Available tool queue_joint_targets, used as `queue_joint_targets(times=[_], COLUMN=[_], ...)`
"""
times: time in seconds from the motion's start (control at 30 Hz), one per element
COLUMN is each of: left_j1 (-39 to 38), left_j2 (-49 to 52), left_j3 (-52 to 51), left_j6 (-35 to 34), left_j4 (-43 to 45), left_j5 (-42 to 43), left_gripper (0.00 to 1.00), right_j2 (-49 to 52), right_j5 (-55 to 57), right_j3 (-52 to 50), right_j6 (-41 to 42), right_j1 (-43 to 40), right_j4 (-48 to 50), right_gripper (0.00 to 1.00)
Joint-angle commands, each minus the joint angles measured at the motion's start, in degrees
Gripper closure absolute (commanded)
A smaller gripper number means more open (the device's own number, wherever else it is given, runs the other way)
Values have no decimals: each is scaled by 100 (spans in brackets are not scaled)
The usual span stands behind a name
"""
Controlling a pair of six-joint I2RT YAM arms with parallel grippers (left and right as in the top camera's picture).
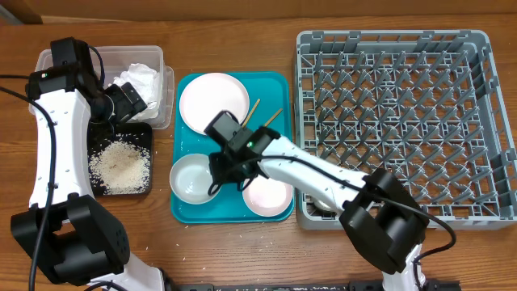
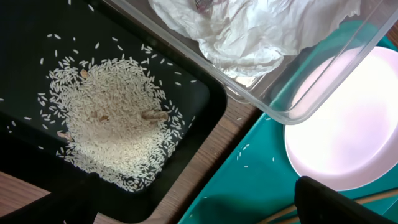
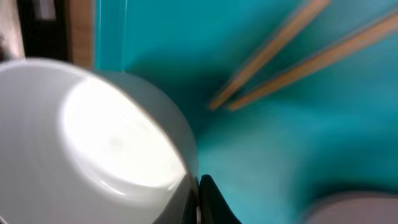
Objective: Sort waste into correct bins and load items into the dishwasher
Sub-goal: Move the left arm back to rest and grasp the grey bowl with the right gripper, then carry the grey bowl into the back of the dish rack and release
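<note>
Next, my right gripper sets the greyish bowl down in the dish rack's far corner (image 1: 317, 80) next to the teal serving tray.
The clear tub (image 1: 157, 61) holds the crumpled white napkin (image 1: 139, 78), also in the left wrist view (image 2: 249, 31). The black tray (image 1: 101, 186) holds a pile of rice (image 1: 121, 166) (image 2: 112, 124). My left gripper (image 1: 129, 101) (image 2: 199, 211) hovers open and empty over the tub's and tray's near edges. My right gripper (image 1: 222, 167) (image 3: 202, 202) is shut on the rim of the greyish bowl (image 1: 191, 178) (image 3: 93, 143) on the teal serving tray. The white plate (image 1: 214, 101) (image 2: 348, 130), a pale pink bowl (image 1: 266, 196) and two chopsticks (image 1: 265, 113) (image 3: 292, 56) lie there too. The cup is in the dish rack, partly hidden by my right arm.
The teal serving tray (image 1: 279, 85) sits at mid-table. The grey dish rack (image 1: 396, 121) stands on the right with a white cup in it. A few loose rice grains (image 1: 187, 234) lie on the table in front of the teal tray.
</note>
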Motion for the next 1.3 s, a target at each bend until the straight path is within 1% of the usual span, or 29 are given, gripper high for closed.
queue_joint_targets(times=[0.0,0.03,0.07,0.13,0.2,0.23,0.3,0.37,0.47,0.53,0.63,0.77,0.87,1.07,1.27], left_j1=[-15,-15,-15,-15,-15,-15,-15,-15,-15,-15,-15,-15,-15,-15,-15], left_j2=[-105,-105,-105,-105,-105,-105,-105,-105,-105,-105,-105,-105,-105,-105,-105], left_j3=[-15,-15,-15,-15,-15,-15,-15,-15,-15,-15,-15,-15,-15,-15,-15], left_j6=[90,90,90,90,90,90,90,90,90,90,90,87,90,90,90], left_j4=[15,15,15,15,15,15,15,15,15,15,15,15,15,15,15], left_j5=[44,44,44,44,44,44,44,44,44,44,44,44,44,44,44], left_gripper=[0,0,0,0,0,0,0,0,0,0,0,0,0,0,0], right_j2=[-619,-745,-817,-1001,-1064,-1062,-1023,-979,-817,-706,-380,127,385,509,535], right_j5=[1543,2229,2651,4098,5145,6048,6841,7344,8048,8258,8540,8843,8813,8126,8131], right_j3=[800,997,1102,1296,1307,1307,1292,1290,1281,1281,1281,1281,1281,1263,1231], right_j6=[-66,-63,-63,-63,-66,-103,-444,-774,-1705,-2238,-3307,-4065,-4098,-4068,-4052], right_j1=[-496,-669,-774,-1093,-1298,-1449,-1582,-1655,-1759,-1810,-1958,-2173,-2234,-2199,-2260], right_j4=[-741,-1073,-1244,-1532,-1497,-1388,-1104,-772,28,417,1069,1506,1528,1484,1484], right_gripper=[96,96,96,96,96,96,96,96,96,96,96,96,96,96,96])
